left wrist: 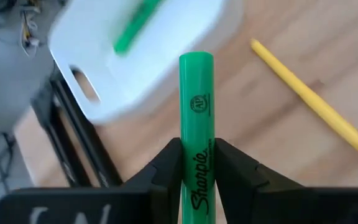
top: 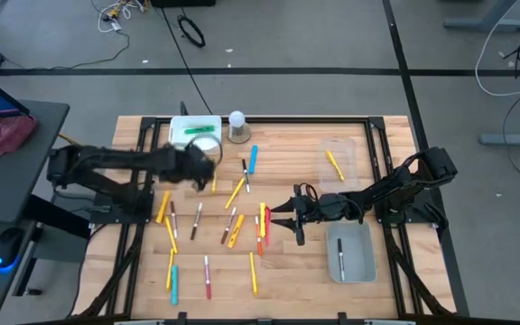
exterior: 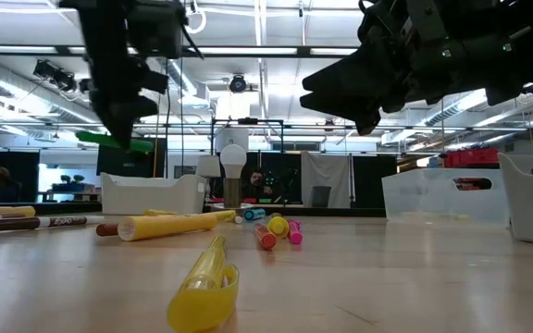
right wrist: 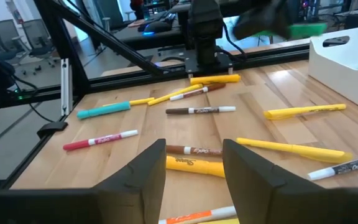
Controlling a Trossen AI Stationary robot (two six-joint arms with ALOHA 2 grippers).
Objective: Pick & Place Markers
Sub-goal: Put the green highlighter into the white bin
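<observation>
The green marker in my left gripper should be let go in the white bin [top: 199, 138] [left wrist: 178, 25], next to the green marker lying there.
Many markers [top: 233, 226] in yellow, orange, red, blue and white lie flat and scattered on the wooden table. My left gripper [top: 199, 162] is raised beside the white bin [top: 195, 133] and is shut on a green marker [left wrist: 196, 106]. That marker also shows in the low view, green marker [exterior: 114, 141]. Another green marker [left wrist: 135, 25] lies in the white bin [left wrist: 142, 56]. My right gripper [top: 283, 221] hovers open over the markers at mid-table. In the right wrist view its fingers [right wrist: 148, 168] stand apart above a yellow marker [right wrist: 194, 167] and a brown-capped one [right wrist: 194, 150]. My left gripper pinches the green marker by its printed barrel [left wrist: 196, 163] between its two fingers [left wrist: 166, 168]. The marker lies across the fingers, and its flat end [left wrist: 196, 59] sticks out to one side of them. It is lifted clear of the table, close to the white bin.
A white ball-topped round object [top: 237, 125] stands right of the white bin. A clear bin [top: 339, 162] holds a yellow marker. A grey bin [top: 355, 253] at the near right holds one black marker. A black frame runs along the table's edges.
</observation>
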